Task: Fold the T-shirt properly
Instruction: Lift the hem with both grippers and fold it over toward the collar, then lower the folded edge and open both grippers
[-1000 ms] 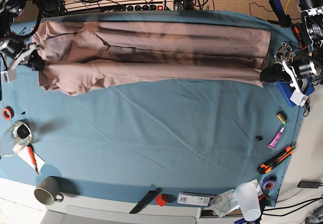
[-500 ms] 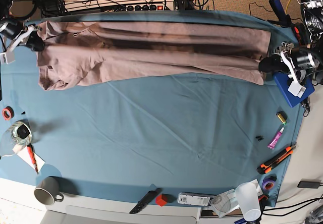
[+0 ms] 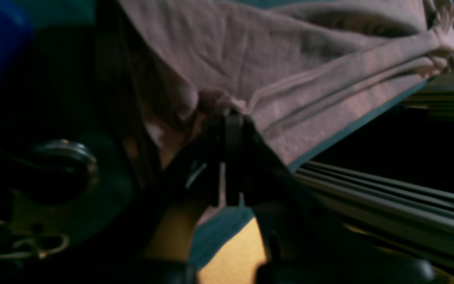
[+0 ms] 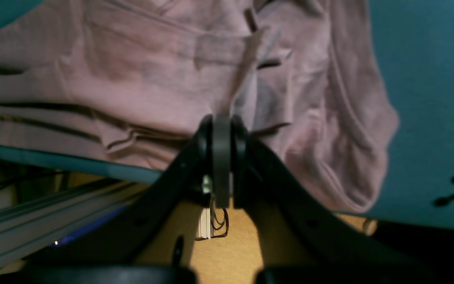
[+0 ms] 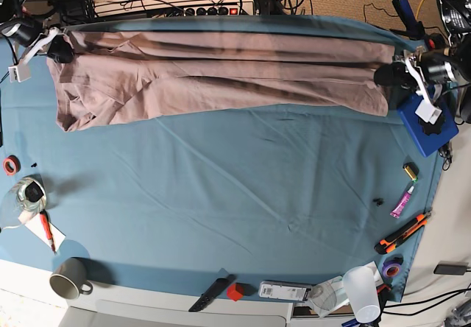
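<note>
My left gripper's fingers are pinching a shallow crease at the end of the T-shirt. Next, I open them and grip the gathered layers (image 5: 372,77) deeper before I fold that end toward the middle.
The pink-beige T-shirt (image 5: 221,73) is stretched into a long band across the far side of the blue-teal cloth. My left gripper (image 5: 385,75), at the base view's right end, is shut on the T-shirt's edge (image 3: 227,104). At the base view's left end my right gripper (image 5: 60,49) is shut on a fold of the T-shirt (image 4: 227,94). In the left wrist view the left gripper (image 3: 229,116) pinches bunched fabric between closed jaws. The right gripper (image 4: 221,120) does the same in its wrist view. The sleeve end (image 5: 77,113) sags in a wrinkled lump.
A blue box (image 5: 423,124) sits by the left gripper. Markers and a cutter (image 5: 403,230) lie at the right edge. A cup (image 5: 362,292), knife (image 5: 211,292) and mug (image 5: 70,277) line the near edge. Tape (image 5: 9,165) and a jar (image 5: 28,193) sit left. Cables (image 5: 184,3) run behind the table.
Both grippers have carried the T-shirt's ends toward the far edge of the table, and the band of fabric has shifted back and pulled straighter.
</note>
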{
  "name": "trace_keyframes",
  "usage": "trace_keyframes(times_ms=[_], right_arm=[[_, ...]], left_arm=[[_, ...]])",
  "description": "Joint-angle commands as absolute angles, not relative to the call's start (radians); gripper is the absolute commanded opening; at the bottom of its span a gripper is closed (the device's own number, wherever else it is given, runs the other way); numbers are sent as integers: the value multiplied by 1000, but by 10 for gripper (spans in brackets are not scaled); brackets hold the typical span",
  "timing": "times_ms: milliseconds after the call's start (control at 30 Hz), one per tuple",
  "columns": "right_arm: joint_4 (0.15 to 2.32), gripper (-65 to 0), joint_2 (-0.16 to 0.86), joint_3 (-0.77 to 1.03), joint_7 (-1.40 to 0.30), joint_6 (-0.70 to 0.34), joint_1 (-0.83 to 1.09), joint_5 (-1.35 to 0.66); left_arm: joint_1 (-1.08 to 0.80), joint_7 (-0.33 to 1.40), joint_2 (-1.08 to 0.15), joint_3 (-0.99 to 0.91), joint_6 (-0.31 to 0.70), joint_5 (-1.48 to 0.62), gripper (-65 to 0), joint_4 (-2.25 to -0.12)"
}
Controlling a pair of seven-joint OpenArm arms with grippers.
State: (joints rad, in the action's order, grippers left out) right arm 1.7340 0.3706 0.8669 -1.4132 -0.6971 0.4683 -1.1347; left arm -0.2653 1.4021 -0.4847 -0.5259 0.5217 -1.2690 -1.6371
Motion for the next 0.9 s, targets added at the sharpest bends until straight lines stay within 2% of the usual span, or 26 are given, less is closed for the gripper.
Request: trace_keyframes(times_ms=[0, 167, 233, 300, 367, 433, 467, 867], right_arm=[[1748, -650, 387, 879, -1396, -698, 471, -1151], [1748, -650, 385, 879, -1396, -698, 471, -1151], [1748, -581, 385, 879, -1396, -698, 471, -1152], [1748, -520, 385, 879, -1396, -698, 471, -1161], [1748, -493, 385, 879, -1396, -698, 471, -1183], [1748, -490, 385, 879, -1396, -698, 471, -1205], [1748, -490, 385, 879, -1396, -698, 471, -1214], [1748, -490, 385, 879, -1396, -698, 465, -1242]], left_arm=[[-258, 1396, -498, -535, 525, -1294, -650, -1654], [-258, 1396, -500, -535, 565, -1295, -650, -1654], [-258, 1396, -500, -535, 566, -1295, -628, -1654], [-261, 1396, -500, -535, 559, -1295, -515, -1654], [-265, 1396, -503, -535, 558, -1295, -406, -1655], [-272, 1396, -505, -538, 558, -1291, -340, -1656], [-276, 1396, -504, -545, 558, -1285, -326, -1658], [-302, 1396, -501, -716, 559, -1259, -326, -1739]])
